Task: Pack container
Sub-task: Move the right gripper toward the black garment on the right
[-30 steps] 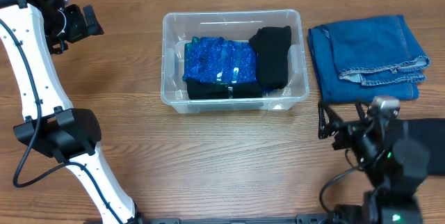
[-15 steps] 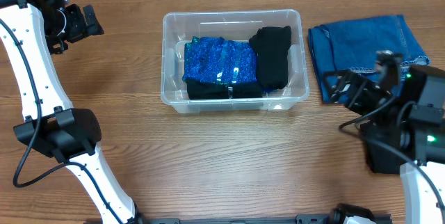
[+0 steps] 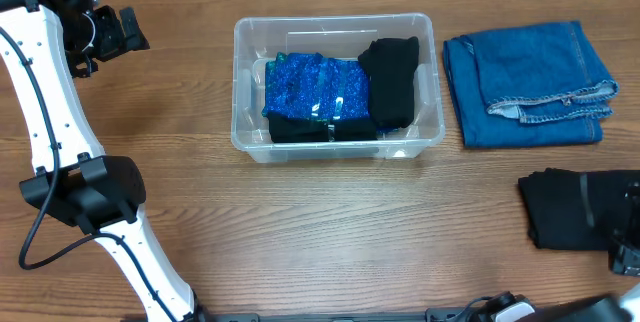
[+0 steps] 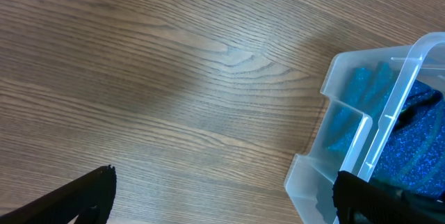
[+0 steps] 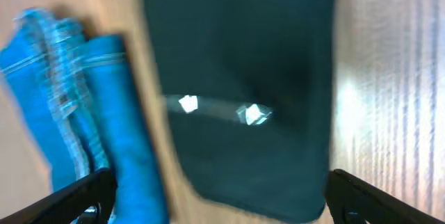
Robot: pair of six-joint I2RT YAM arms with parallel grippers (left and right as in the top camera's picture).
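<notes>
The folded black garment has a front edge (image 3: 592,248) (image 5: 328,107) that is farthest from the folded blue jeans. I should close my right gripper on that edge.
The clear container (image 3: 241,82) stands mid-table and holds a sparkly blue garment (image 3: 312,86) and black garments (image 3: 391,80). Its corner shows at the right of the left wrist view (image 4: 345,110). My left gripper (image 3: 122,30) hangs open and empty over bare wood left of the container, fingers wide apart in its wrist view (image 4: 222,196). My right gripper (image 5: 222,200) is open and empty above a folded black garment (image 5: 243,71), with folded jeans (image 5: 83,106) to its side. In the overhead view this gripper is almost off the right edge.
Folded blue jeans (image 3: 525,80) lie right of the container. The folded black garment (image 3: 565,207) lies at the front right of the table. The left arm's white links (image 3: 60,152) run down the left side.
My right arm swung away from beside the jeans to the right edge of the overhead view, uncovering the folded black garment. The left arm and container have not moved.
</notes>
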